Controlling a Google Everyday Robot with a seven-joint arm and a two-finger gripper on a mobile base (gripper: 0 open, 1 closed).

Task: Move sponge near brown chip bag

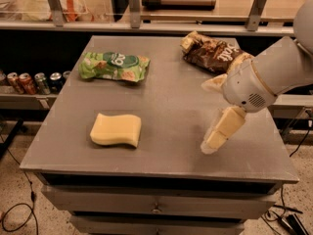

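The robot's gripper will close on the yellow sponge's end [134, 130] farthest from the soda cans, the end that faces the gripper now.
The pale yellow sponge [116, 129] lies flat on the grey table [166, 102], front left. The brown chip bag [213, 52] lies at the back right, partly covered by my arm. My gripper [208, 116] hangs over the right front part of the table, well to the right of the sponge and in front of the brown bag. Its fingers [219, 131] stand apart and hold nothing; the lower one points down close to the tabletop.
A green snack bag [114, 66] lies at the back left of the table. Soda cans [34, 81] stand on a low shelf left of the table. A rail and counter with posts [134, 4] run behind the table.
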